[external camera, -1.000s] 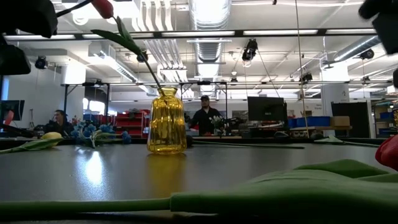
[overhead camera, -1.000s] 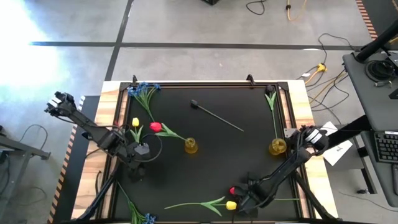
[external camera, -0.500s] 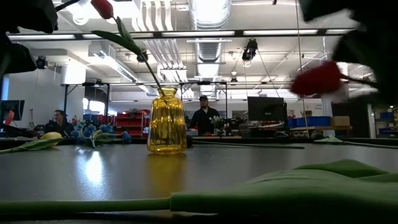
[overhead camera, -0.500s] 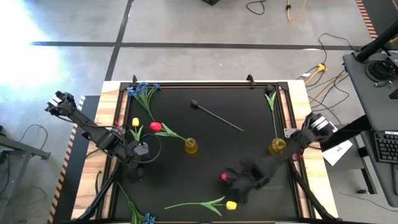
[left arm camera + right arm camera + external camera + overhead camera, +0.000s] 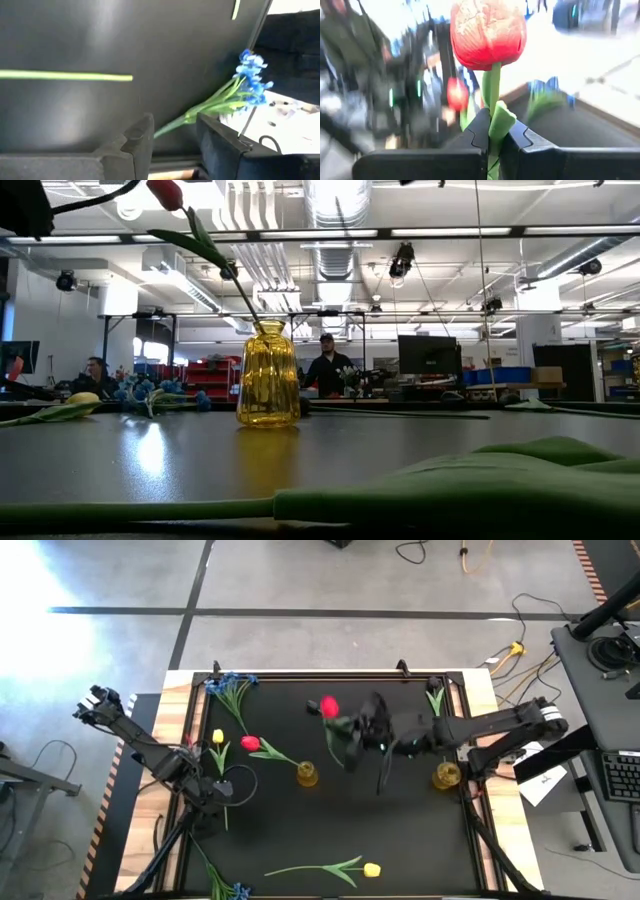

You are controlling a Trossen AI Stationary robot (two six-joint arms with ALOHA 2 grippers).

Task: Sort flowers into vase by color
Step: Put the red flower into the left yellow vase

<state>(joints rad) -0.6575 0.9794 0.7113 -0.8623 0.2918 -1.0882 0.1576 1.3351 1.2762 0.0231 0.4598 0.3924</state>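
Observation:
I need to close my left gripper on the stem (image 5: 208, 864) (image 5: 184, 120) of the blue spray near the front edge, just below where that spray's leaves come together.
My right gripper (image 5: 348, 726) hangs over the table's middle, shut on a red tulip (image 5: 329, 706) whose blossom (image 5: 487, 32) stands just past the fingers. A yellow vase (image 5: 307, 774) holds another red tulip (image 5: 250, 744). A second yellow vase (image 5: 446, 776) at the right holds a green stem (image 5: 437, 700). My left gripper (image 5: 172, 135) is open at the table's left, low over the stem of a blue spray (image 5: 252, 75) that lies on the table. One yellow tulip (image 5: 372, 869) lies near the front edge. Another yellow tulip (image 5: 218, 737) lies at the left, and another blue spray (image 5: 230, 685) at the far left corner. My right gripper pinches the red tulip's green stem and a leaf (image 5: 495, 122) between its two fingers, a short way below the blossom. The fingers come from the table's right and lie across the stem. The tulip is lifted clear, its blossom beyond the fingertips and its leaves (image 5: 337, 748) hanging below.
A dark flower with a long thin stem (image 5: 350, 727) lies on the black mat toward the far side. A raised black frame (image 5: 330, 674) edges the mat. In the low view, the near tulip's leaf and stem (image 5: 420, 485) fill the foreground. People sit in the room behind.
My right gripper has risen from the near edge and swung toward the far edge and the left, carrying the red tulip. The tulip lay beside the near yellow tulip and is now lifted clear above the table's middle.

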